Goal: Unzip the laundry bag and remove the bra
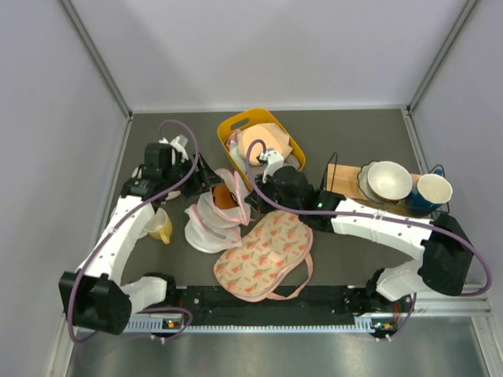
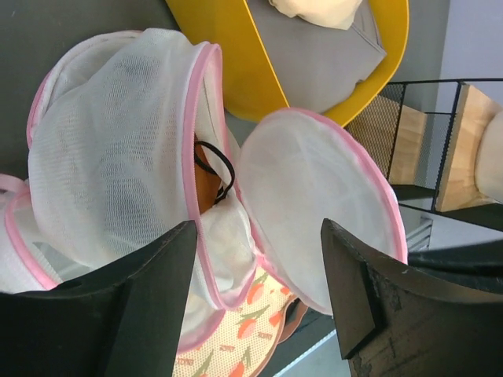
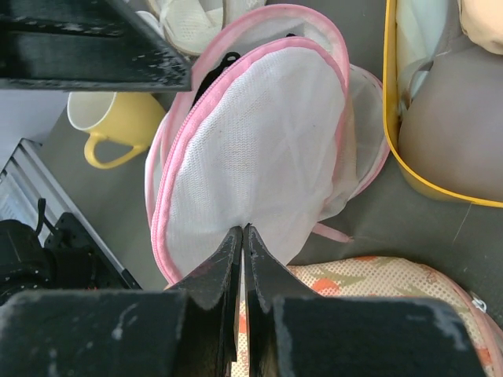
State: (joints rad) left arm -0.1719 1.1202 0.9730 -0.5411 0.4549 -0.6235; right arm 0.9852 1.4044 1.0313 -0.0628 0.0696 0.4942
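Note:
The pink edge of the laundry bag hangs over the bra, so I need to use my left gripper to pinch that pink edge (image 2: 189, 161) and hold it open before my right gripper reaches in.
The laundry bag (image 1: 206, 228) lies mid-table, its two white mesh domes with pink zipper edging spread apart. Inside the gap shows the burnt-orange bra (image 1: 225, 196), also visible with a dark strap in the left wrist view (image 2: 206, 187). My left gripper (image 1: 206, 182) hovers over the opening, open, with nothing between its fingers (image 2: 157, 298); the domes (image 2: 110, 157) sit just beyond them. My right gripper (image 1: 253, 191) is shut, pinching the mesh of the right-hand dome (image 3: 251, 149) at its tips (image 3: 244, 232).
A cream pouch with red print (image 1: 263, 255) lies in front of the bag. A yellow basket (image 1: 236, 126) holding pale clothing stands behind it. A yellow mug (image 1: 159, 226) sits to the left. A wooden tray with a bowl (image 1: 389, 179) and a blue cup (image 1: 432, 191) is at the right.

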